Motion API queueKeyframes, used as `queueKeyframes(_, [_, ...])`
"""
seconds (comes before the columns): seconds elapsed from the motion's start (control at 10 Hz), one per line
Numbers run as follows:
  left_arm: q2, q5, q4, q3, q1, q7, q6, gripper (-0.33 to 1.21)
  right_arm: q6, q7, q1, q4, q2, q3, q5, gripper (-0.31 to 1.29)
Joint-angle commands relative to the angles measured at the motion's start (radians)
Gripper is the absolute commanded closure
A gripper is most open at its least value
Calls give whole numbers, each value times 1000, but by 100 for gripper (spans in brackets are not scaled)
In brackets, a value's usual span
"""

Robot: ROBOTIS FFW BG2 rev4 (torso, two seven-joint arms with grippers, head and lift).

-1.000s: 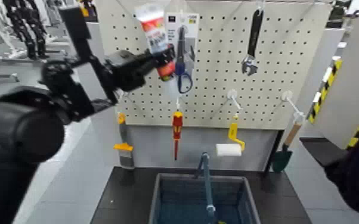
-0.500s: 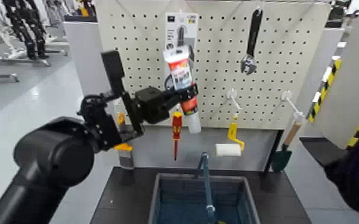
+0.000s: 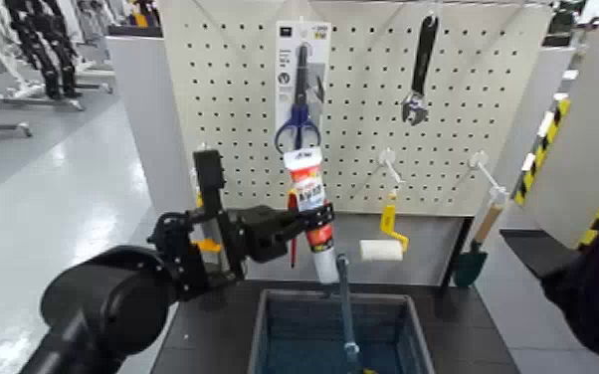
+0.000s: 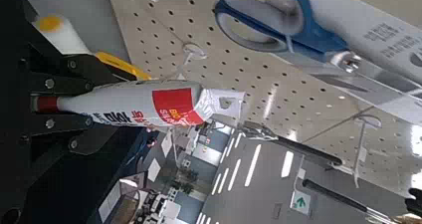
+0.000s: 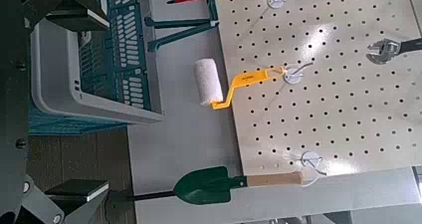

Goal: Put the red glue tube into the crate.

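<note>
The robot's left gripper should release the red glue tube inside the crate (image 3: 284, 366), between the side of the crate and the blue handle.
My left gripper (image 3: 315, 221) is shut on the red glue tube (image 3: 310, 206), a white and red-orange tube held nearly upright, cap down, in front of the pegboard. It hangs just above the far edge of the blue-grey crate (image 3: 274, 333), close to its blue handle (image 3: 343, 303). In the left wrist view the tube (image 4: 149, 105) lies between the dark fingers (image 4: 60, 80). The crate also shows in the right wrist view (image 5: 95, 65). My right gripper sits parked at the right, seen only as dark parts at the frame edge of its wrist view.
The pegboard (image 3: 363, 99) holds blue scissors in a pack (image 3: 299, 90), a wrench (image 3: 421, 70), a red-and-yellow screwdriver (image 3: 292, 234), a small paint roller (image 3: 383, 244) and a green trowel (image 3: 473, 261). The crate stands on a dark table (image 3: 209, 328).
My left arm has come down and to the right with the tube, from high on the pegboard near the scissors to just above the crate's far edge.
</note>
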Motion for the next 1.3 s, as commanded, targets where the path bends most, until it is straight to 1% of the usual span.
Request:
queueKeyframes(0.1, [-17,-63,32,19,31,-46,25,113,0,2,0,0,117,1,0,17])
queueKeyframes(0.3, [-25,-118,78,23,45,-95,37,113,2,2,0,0,117,3,-2,17])
queueKeyframes(0.6, [-55,-204,176,25,52,-175,36,113,6,3,0,-2,118,3,-2,18])
queueKeyframes(0.7, [-63,-220,201,27,52,-185,26,113,6,5,0,-2,118,3,-3,17])
queueKeyframes(0.9, [-63,-226,243,16,56,-193,10,113,6,6,0,-2,118,3,-3,18])
queueKeyframes(1.0, [-69,-226,260,10,52,-196,3,113,8,6,0,-2,118,3,-3,18])
queueKeyframes(1.1, [-74,-234,274,8,49,-205,2,113,8,6,-2,-2,118,3,-3,18])
queueKeyframes(1.3, [-72,-237,279,4,49,-207,8,113,6,9,-2,0,118,1,-6,18])
